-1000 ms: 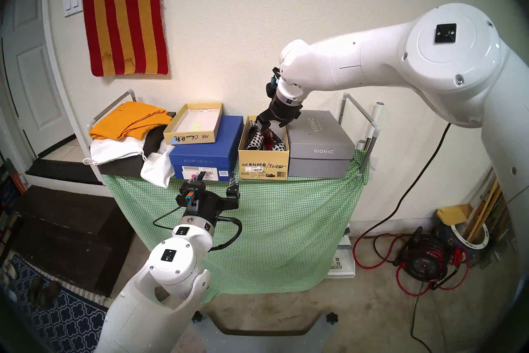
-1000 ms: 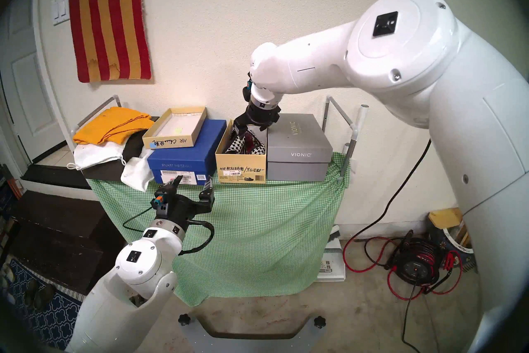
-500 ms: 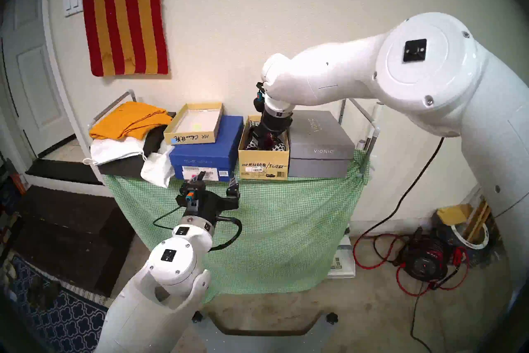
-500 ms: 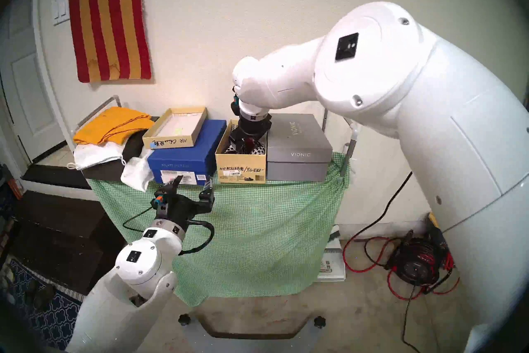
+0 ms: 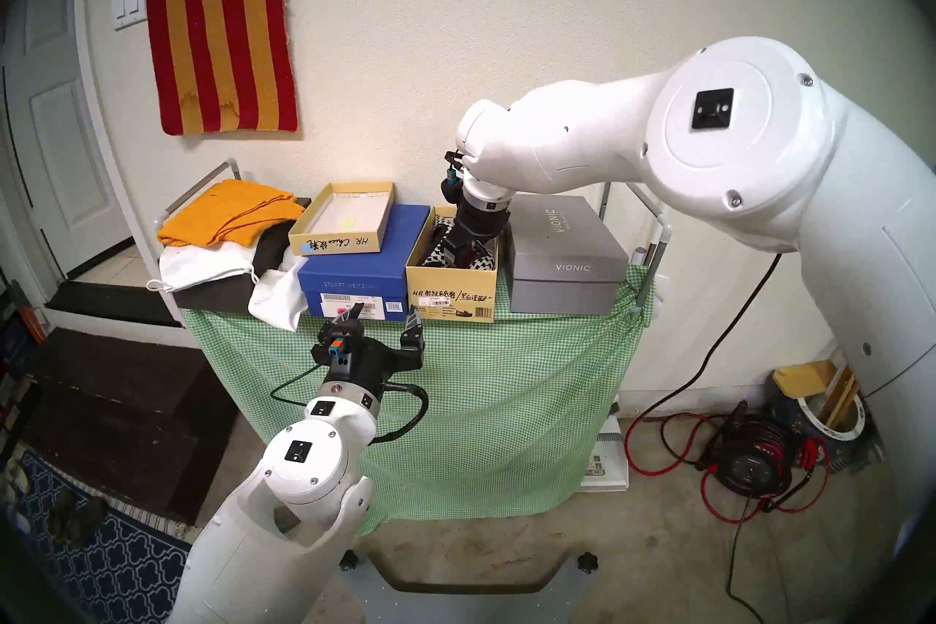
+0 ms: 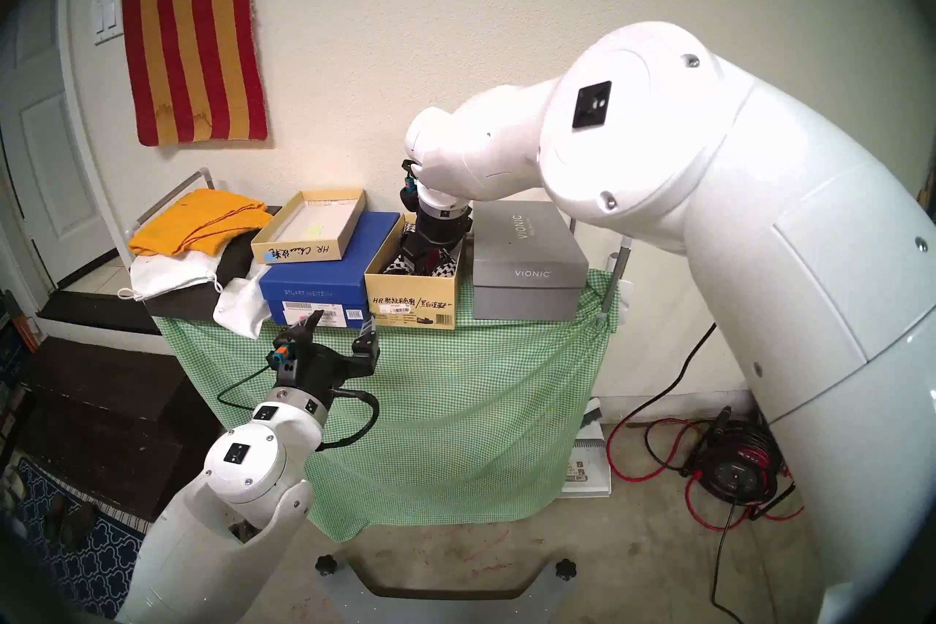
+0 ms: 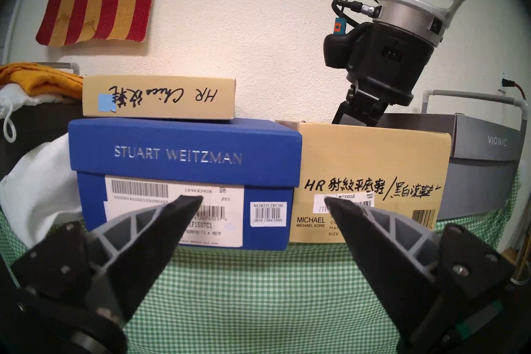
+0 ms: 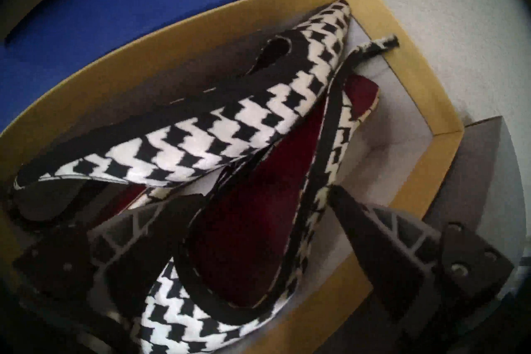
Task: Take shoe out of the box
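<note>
The other shoe leans over one side of the red-lined shoe. My right gripper will pinch the red-lined shoe's free rim (image 8: 313, 213) by the grey box.
The tan-yellow box (image 5: 451, 296) (image 6: 411, 299) (image 7: 370, 161) stands open between a blue box and a grey one. Two black-and-white checked shoes lie in it. My right gripper (image 5: 463, 248) (image 6: 428, 253) (image 8: 253, 201) reaches down inside. Its fingers stand wide apart on either side of the shoe (image 8: 244, 235) with the dark red lining, close against its sides. The other shoe (image 8: 230, 120) lies on its side inside the box (image 8: 402, 57). My left gripper (image 5: 385, 316) (image 7: 258, 204) hangs open and empty in front of the table edge, facing the boxes.
A shallow tan lid (image 5: 339, 223) rests on the blue Stuart Weitzman box (image 5: 354, 276). The grey VIONIC box (image 5: 562, 253) stands to the right, with a small gap. Orange cloth (image 5: 228, 213) and white bags (image 5: 202, 268) lie at the left. A green checked cloth (image 5: 456, 380) drapes the table.
My right gripper has come down into the box and shifted left. The box has slid left, away from the grey box and against the blue one. The left arm has not moved.
</note>
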`<state>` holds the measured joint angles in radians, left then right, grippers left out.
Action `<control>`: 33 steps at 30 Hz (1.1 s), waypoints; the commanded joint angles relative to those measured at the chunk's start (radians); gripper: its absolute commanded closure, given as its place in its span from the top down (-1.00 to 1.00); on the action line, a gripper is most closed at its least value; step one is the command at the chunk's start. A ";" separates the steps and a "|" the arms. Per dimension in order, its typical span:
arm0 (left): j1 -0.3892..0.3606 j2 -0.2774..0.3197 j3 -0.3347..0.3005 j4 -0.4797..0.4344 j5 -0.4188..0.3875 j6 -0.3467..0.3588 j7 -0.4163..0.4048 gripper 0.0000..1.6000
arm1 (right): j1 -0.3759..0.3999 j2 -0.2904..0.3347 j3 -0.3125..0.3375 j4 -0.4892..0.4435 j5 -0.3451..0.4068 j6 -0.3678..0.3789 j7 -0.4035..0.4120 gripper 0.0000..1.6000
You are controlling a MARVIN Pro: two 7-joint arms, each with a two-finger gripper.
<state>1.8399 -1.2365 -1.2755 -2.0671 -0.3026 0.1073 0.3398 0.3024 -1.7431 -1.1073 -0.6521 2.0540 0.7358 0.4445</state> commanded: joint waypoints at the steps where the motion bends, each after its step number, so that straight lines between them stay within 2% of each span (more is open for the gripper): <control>1: 0.000 0.001 -0.001 0.000 0.000 0.000 0.000 1.00 | -0.029 -0.007 -0.013 0.045 -0.039 -0.028 0.066 1.00; 5: 0.000 0.001 -0.001 0.000 0.000 0.000 0.000 1.00 | -0.027 -0.011 -0.015 0.035 -0.052 -0.039 0.076 1.00; 6: 0.000 0.001 -0.001 0.000 0.000 0.000 0.000 1.00 | -0.040 -0.010 -0.009 0.054 -0.046 -0.039 0.071 0.72; 7: 0.000 0.001 -0.001 0.000 0.000 0.000 0.000 1.00 | -0.040 -0.010 -0.009 0.054 -0.046 -0.039 0.071 0.72; 8: 0.000 0.001 -0.001 0.000 0.000 0.000 0.000 1.00 | -0.044 -0.011 -0.011 0.066 -0.050 -0.040 0.078 0.11; 10: 0.000 0.001 -0.001 0.000 0.000 0.000 0.000 1.00 | -0.039 -0.006 -0.011 0.065 -0.057 -0.046 0.084 -0.62; 11: 0.000 0.001 -0.001 0.000 0.000 0.000 0.000 1.00 | -0.036 -0.004 -0.010 0.062 -0.057 -0.047 0.085 -0.86; 12: 0.000 0.001 -0.001 0.000 0.000 0.000 0.000 1.00 | -0.031 -0.001 -0.008 0.056 -0.059 -0.053 0.082 -0.99; 14: 0.000 0.001 -0.001 0.000 0.000 0.000 0.000 1.00 | -0.016 0.013 0.009 0.030 -0.039 -0.066 0.033 -1.00; 19: 0.000 0.001 -0.001 0.000 0.000 0.000 0.000 1.00 | 0.001 0.031 0.025 0.006 -0.026 -0.074 0.000 -1.00; 22: 0.000 0.001 -0.001 0.000 0.000 0.000 0.000 1.00 | 0.035 0.055 0.047 -0.040 0.001 -0.085 -0.063 -1.00; 33: 0.000 0.001 -0.001 0.000 0.000 0.000 0.000 1.00 | 0.095 0.114 0.072 -0.106 0.031 -0.090 -0.108 -1.00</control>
<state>1.8399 -1.2365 -1.2755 -2.0671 -0.3026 0.1073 0.3397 0.3430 -1.6734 -1.0500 -0.7456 2.0589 0.6488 0.3559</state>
